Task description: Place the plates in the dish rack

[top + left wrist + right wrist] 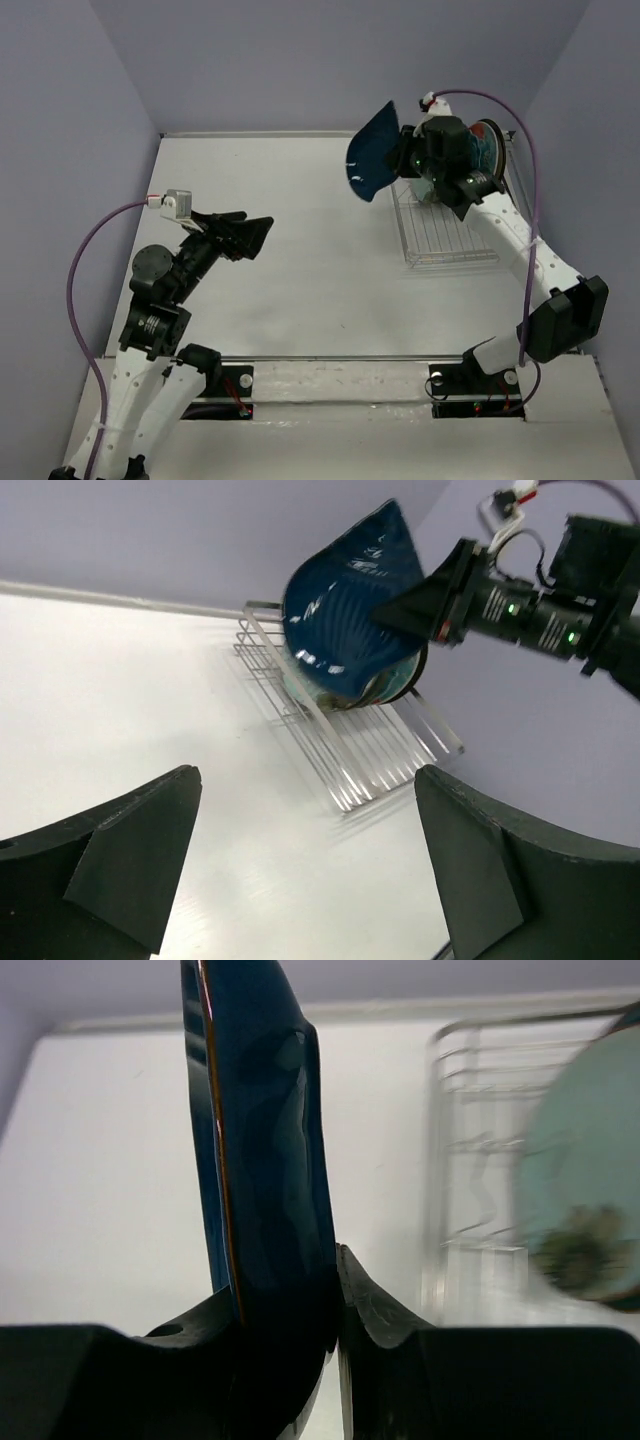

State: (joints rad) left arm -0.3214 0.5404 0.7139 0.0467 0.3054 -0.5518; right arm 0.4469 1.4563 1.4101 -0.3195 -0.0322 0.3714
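My right gripper needs to release the navy plate so that it rests between the dish rack's side wires and the pale mint plate (pixel 405 174) (pixel 482 1185).
My right gripper (pixel 406 158) is shut on the rim of the navy squarish plate (pixel 375 152) and holds it on edge in the air, just left of the far end of the silver wire dish rack (pixel 445 238). In the right wrist view the navy plate (pixel 255 1140) stands edge-on between my fingers (pixel 372 1300). A pale mint plate with a dark flower (pixel 580 1190) stands in the rack (pixel 470 1150). Other plates (pixel 487 150) stand at the rack's far end, partly hidden by the arm. My left gripper (pixel 245 235) is open and empty over the table's left side; its view shows the navy plate (pixel 345 610) and the rack (pixel 350 755).
The white table (pixel 300 290) is walled by lavender panels at the back and sides. The near half of the rack holds nothing. The right arm (pixel 520 250) reaches along the rack's right side. Purple cables loop off both wrists.
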